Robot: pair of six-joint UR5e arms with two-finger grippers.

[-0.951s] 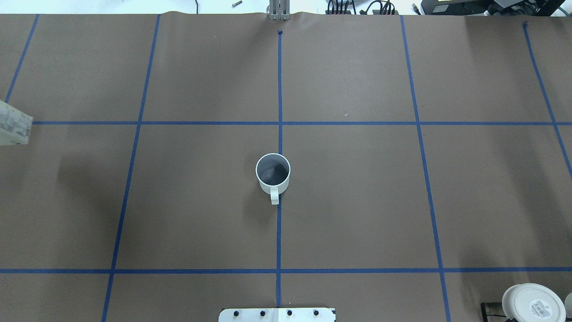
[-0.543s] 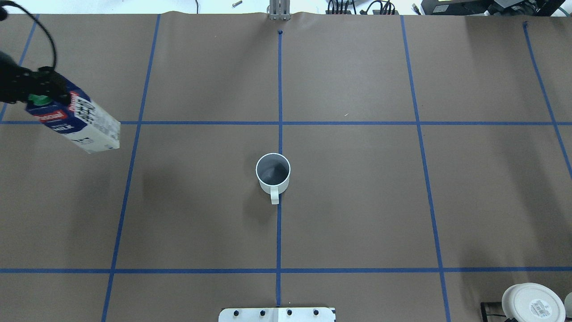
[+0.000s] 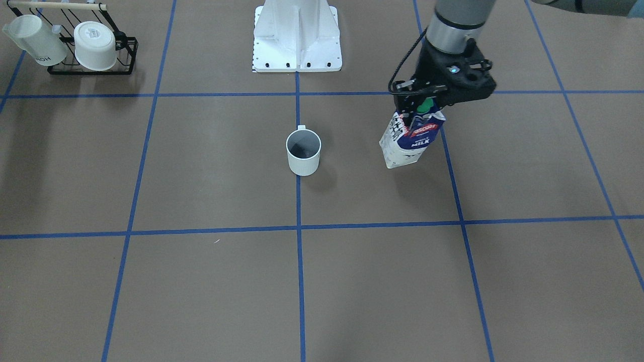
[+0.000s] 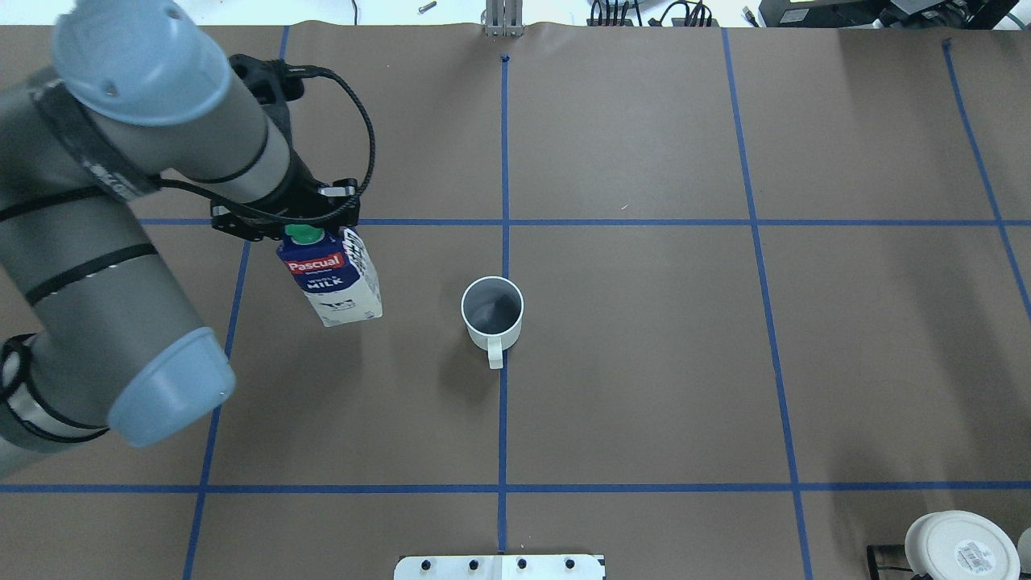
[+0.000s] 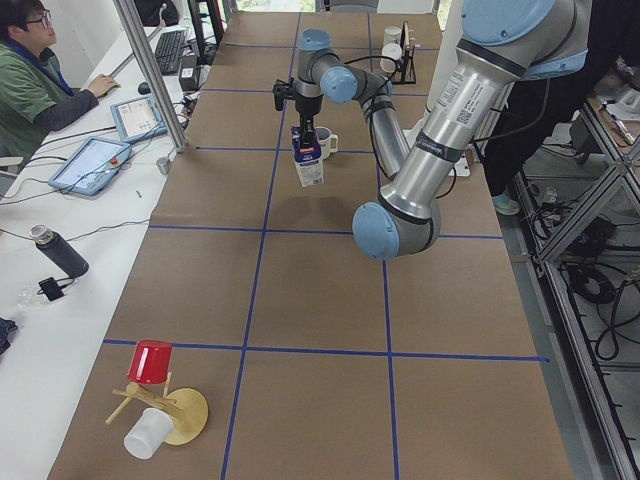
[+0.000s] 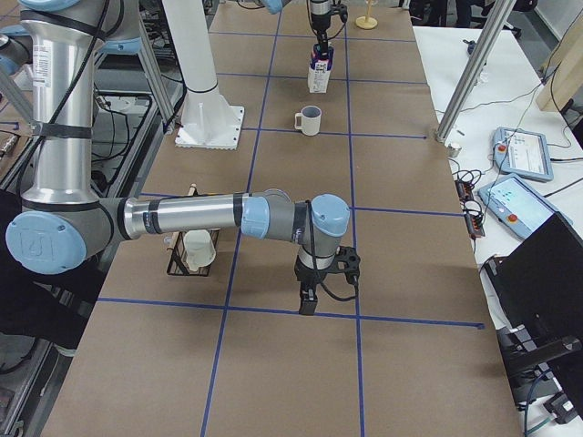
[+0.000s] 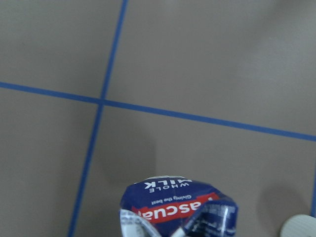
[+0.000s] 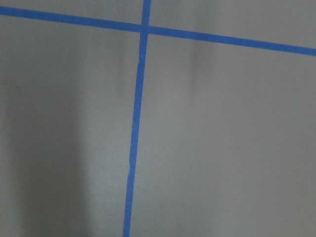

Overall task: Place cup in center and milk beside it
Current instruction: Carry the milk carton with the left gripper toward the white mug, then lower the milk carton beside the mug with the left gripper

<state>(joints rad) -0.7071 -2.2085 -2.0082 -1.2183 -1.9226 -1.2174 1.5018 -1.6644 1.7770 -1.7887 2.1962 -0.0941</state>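
Note:
The milk carton, still hanging tilted above the table, will go down upright from my left gripper, and I will set it close against the side of the cup nearest the carton (image 3: 342, 169) (image 7: 251, 224).
The cup (image 4: 492, 312) stands upright on the brown table's middle (image 4: 644, 338), on the centre blue tape line, handle towards the robot. It also shows in the front view (image 3: 303, 152). My left gripper (image 4: 300, 225) is shut on the top of the milk carton (image 4: 337, 283), which hangs tilted well above the table, to the left of the cup and apart from it. The carton shows in the front view (image 3: 408, 143) and the left wrist view (image 7: 177, 210). My right gripper (image 6: 310, 299) shows only in the right side view, high over the table; I cannot tell whether it is open or shut.
A black rack (image 3: 90, 68) holds white cups (image 3: 94, 39) near the robot's right; one cup's labelled base shows overhead (image 4: 958, 548). The white robot base (image 3: 297, 35) stands behind the cup. A red cup (image 5: 150, 360) on a wooden stand sits at the table's left end.
My left arm has swung in from the left edge, carrying the milk carton rightwards to a spot close to the cup. The cup has not moved.

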